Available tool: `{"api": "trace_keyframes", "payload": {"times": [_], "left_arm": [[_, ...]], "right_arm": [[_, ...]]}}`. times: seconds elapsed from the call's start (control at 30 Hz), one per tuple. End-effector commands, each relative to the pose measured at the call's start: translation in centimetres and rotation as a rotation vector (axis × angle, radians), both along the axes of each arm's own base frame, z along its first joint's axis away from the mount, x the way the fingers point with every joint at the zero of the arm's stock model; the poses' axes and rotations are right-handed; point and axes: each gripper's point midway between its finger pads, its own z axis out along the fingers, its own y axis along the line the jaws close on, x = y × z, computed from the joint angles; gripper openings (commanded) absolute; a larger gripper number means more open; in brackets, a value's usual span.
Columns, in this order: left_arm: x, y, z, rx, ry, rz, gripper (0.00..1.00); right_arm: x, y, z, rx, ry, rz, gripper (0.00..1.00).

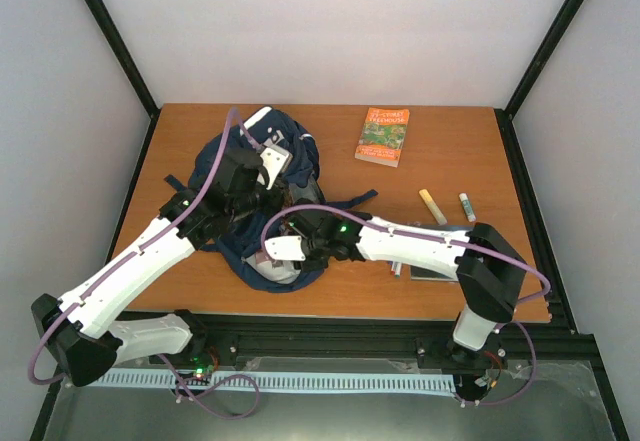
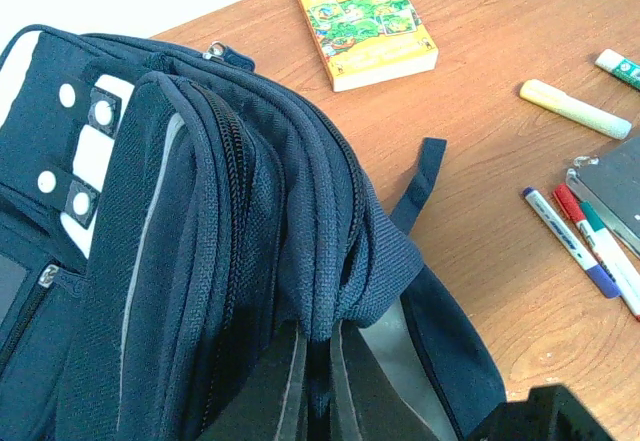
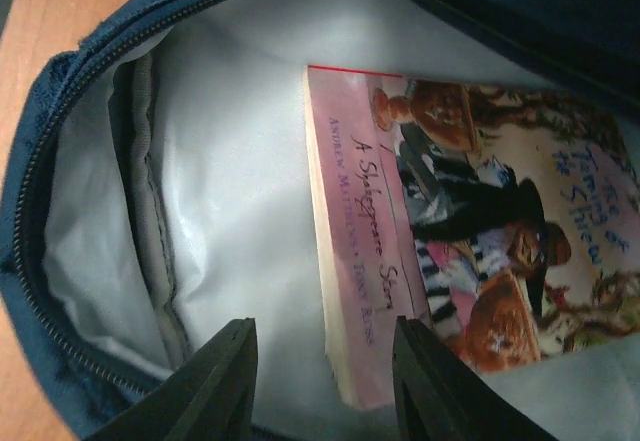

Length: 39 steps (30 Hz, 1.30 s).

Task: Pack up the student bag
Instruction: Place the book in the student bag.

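Observation:
The bag's zipped upper edge, now held up in a fold, will be let go by my left gripper over the bag's white-lined opening (image 1: 284, 258) (image 2: 415, 376) near my right gripper.
The student bag (image 1: 290, 151) is navy with a white patch and lies at the table's centre-left, its mouth held wide. My left gripper (image 2: 325, 366) is shut on a fold of the bag's zipped upper edge (image 2: 330, 261) and holds it up. My right gripper (image 3: 325, 366) reaches into the white-lined inside (image 3: 240, 181) and is open. A pink paperback (image 3: 440, 241) lies flat in the bag, and its spine corner sits between the two fingers. The left finger (image 3: 220, 386) stands clear of the book. In the top view the right gripper (image 1: 285, 251) is at the bag's near opening.
An orange-and-green book (image 1: 383, 136) lies at the back of the table. A yellow highlighter (image 1: 432, 206) and a small white marker (image 1: 467, 207) lie to the right. Several pens (image 2: 575, 246) and a dark notebook (image 2: 615, 186) rest beside the right arm. A strap (image 2: 420, 186) trails on the wood.

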Motion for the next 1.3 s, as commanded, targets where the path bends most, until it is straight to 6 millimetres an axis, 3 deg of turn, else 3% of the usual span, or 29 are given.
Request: {"api": "trace_keyframes", "payload": {"times": [0.0,0.2,0.6,0.9,1.27], "left_arm": [[0.6,-0.6,5.6,-0.147,-0.142,-0.002,0.01],[0.5,-0.6,5.7,-0.151,-0.139,-0.005,0.01],[0.4,-1.0,5.4,-0.153,-0.124,-0.021,0.01],[0.2,-1.3,5.3,-0.16,-0.115,-0.038,0.01],[-0.1,-1.9,5.1,-0.176,-0.098,-0.071,0.01]], "right_arm": [[0.2,1.7,-0.7,-0.043,-0.143,0.091,0.41],[0.2,2.0,-3.3,-0.104,-0.24,0.122,0.45],[3.7,3.3,-5.5,-0.169,-0.465,0.122,0.41],[5.7,4.4,-4.5,-0.151,-0.583,0.138,0.27],[11.2,4.9,-4.6,-0.163,-0.657,0.128,0.18]]}}
